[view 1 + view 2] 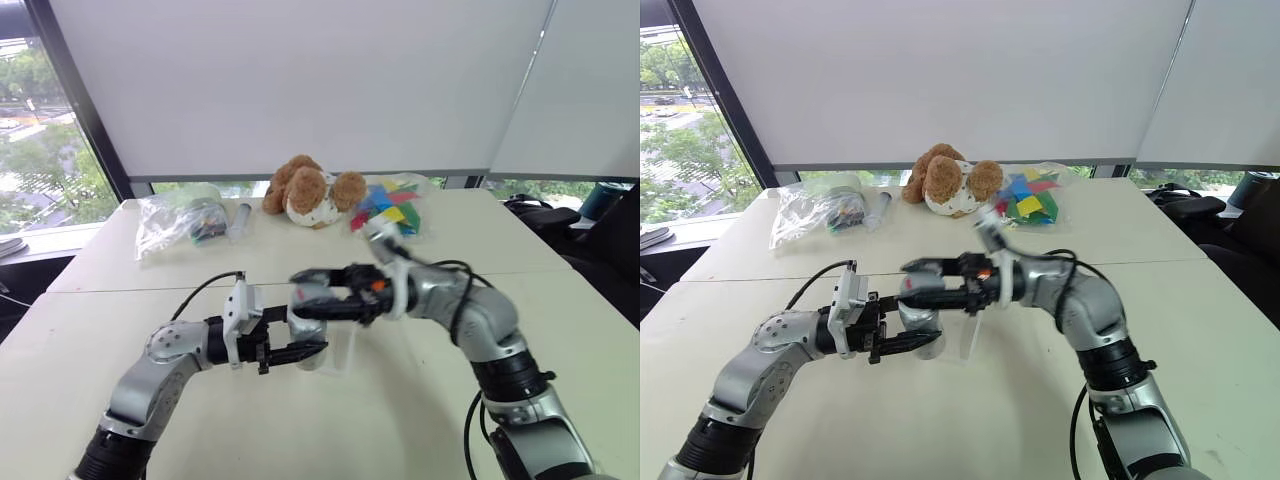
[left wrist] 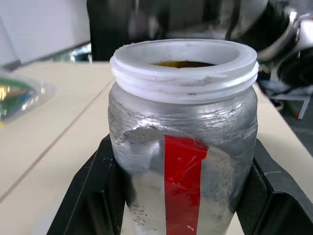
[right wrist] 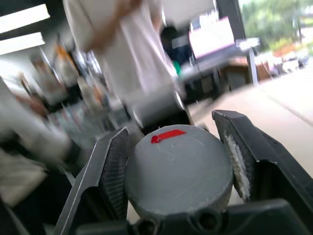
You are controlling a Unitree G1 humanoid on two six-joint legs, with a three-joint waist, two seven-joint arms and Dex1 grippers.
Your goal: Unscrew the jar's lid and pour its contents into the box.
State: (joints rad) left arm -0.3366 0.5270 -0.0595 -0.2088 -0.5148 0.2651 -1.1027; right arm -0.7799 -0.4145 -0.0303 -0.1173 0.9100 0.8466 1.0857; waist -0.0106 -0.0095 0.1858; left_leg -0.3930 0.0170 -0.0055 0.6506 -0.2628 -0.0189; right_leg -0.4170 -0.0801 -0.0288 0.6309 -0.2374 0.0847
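The bare table (image 1: pixel 451 328) shows beside the clear box, below the bag of coloured blocks. Next, I set the grey lid down there with my right gripper.
My left gripper (image 1: pixel 300 352) is shut on the jar (image 2: pixel 183 147), holding it upright just above the table. The jar is a silver-grey cylinder with a red strip on its side. Its threaded white mouth is open, and something brown, the contents (image 2: pixel 183 63), shows inside. Just above the jar, my right gripper (image 1: pixel 308 296) is shut on the grey round lid (image 3: pixel 178 171), which is clear of the jar. The clear plastic box (image 1: pixel 345 355) stands on the table right beside the jar, partly hidden by my arms.
At the table's far edge lie a brown-and-white plush dog (image 1: pixel 310 190), a bag of coloured blocks (image 1: pixel 392 208) and a clear bag of small items (image 1: pixel 180 222). A blurred person (image 3: pixel 132 44) stands beyond the table in the right wrist view.
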